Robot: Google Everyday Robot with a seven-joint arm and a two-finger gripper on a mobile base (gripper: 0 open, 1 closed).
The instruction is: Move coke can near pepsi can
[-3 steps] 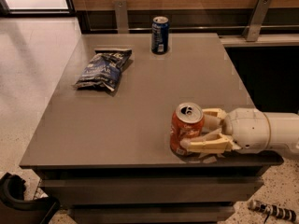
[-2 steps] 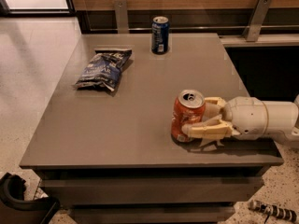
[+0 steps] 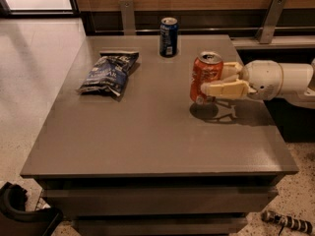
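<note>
The robot's gripper needs to release the coke can near the far edge of the table, beside the pepsi can [image 3: 199, 59].
The coke can [image 3: 205, 77] is red-orange with a silver top. It is held upright, lifted a little above the grey table [image 3: 147, 132], with its shadow on the top below it. My gripper [image 3: 212, 80] comes in from the right and is shut on the coke can, one cream finger in front and one behind. The pepsi can [image 3: 168, 37], dark blue with a silver top, stands upright near the table's far edge, up and to the left of the coke can, apart from it.
A flat blue chip bag [image 3: 110, 73] lies on the left part of the table. Metal brackets [image 3: 127, 14] stand on the wall ledge behind. A black object [image 3: 19, 210] sits on the floor at lower left.
My gripper has lifted the coke can off the table's front right and carried it toward the far edge, closer to the pepsi can. The view has not shifted.
</note>
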